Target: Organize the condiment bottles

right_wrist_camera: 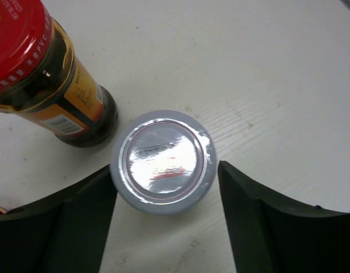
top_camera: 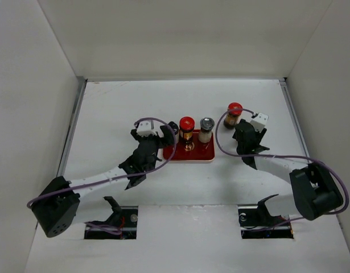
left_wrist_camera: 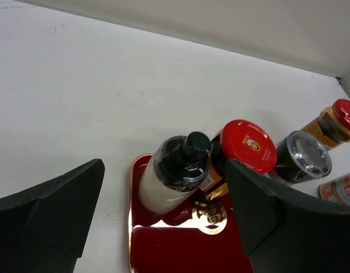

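Observation:
My right gripper needs to release the grey-capped jar on the tray's front half (top_camera: 188, 152), before the red-capped brown bottle.
A red tray (top_camera: 193, 153) holds three bottles: a black-capped white one (left_wrist_camera: 157, 190), a red-capped brown one (top_camera: 186, 127) and a silver-capped one (top_camera: 206, 127). My left gripper (top_camera: 167, 134) is open, with its fingers on either side of the black-capped bottle and not touching it. A second red-capped bottle (top_camera: 234, 112) stands on the table to the right. Next to it, a second silver-capped jar (right_wrist_camera: 163, 162) stands between the fingers of my closing right gripper (right_wrist_camera: 166, 190). The left finger (right_wrist_camera: 78, 222) is at the cap's edge. The right finger is a little apart. This jar is hidden in the top view.
White walls enclose the table on three sides. The second red-capped bottle (right_wrist_camera: 44, 74) stands just beyond my right gripper's left finger. The tray's front half (left_wrist_camera: 186, 250), with its gold emblem (left_wrist_camera: 211, 216), is bare.

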{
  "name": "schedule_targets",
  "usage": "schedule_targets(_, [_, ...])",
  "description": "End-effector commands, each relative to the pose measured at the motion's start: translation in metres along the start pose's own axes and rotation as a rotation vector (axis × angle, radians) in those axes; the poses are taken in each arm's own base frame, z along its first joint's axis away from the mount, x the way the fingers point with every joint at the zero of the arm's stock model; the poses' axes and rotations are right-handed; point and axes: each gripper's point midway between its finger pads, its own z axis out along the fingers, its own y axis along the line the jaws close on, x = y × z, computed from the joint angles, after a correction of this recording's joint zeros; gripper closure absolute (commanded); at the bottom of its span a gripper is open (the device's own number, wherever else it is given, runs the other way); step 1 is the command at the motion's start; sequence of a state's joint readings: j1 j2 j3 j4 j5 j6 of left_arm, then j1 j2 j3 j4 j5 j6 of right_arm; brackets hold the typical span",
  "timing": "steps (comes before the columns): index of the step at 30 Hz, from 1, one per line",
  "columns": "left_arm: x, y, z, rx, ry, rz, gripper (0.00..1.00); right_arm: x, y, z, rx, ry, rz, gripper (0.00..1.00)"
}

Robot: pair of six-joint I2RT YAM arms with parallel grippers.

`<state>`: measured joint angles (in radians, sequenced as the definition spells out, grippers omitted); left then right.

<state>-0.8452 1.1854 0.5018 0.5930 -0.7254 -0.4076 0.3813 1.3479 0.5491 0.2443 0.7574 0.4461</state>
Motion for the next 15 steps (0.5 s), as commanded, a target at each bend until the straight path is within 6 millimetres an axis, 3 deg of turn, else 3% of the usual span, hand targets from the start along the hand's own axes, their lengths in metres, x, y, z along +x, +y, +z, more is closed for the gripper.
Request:
schedule_targets(1, [-0.004,0.010,-0.013,0.019,-0.033,-0.042,0.12,-0.026,0.008,0.003,-0.023,-0.065,0.081,0.34])
schedule_targets(4, [0.004,0.030,-0.023,-0.008,-0.029,-0.032,0.12,-0.038,0.004,-0.010,-0.038,-0.109,0.114,0.45])
schedule_targets(10, [0.003,0.054,-0.035,-0.031,-0.058,-0.054,0.12,-0.057,0.017,-0.075,-0.185,-0.156,0.147,0.45])
schedule_targets(15, [-0.003,0.069,-0.034,-0.065,-0.091,-0.074,0.12,-0.052,0.059,-0.125,-0.400,-0.113,0.176,0.45])
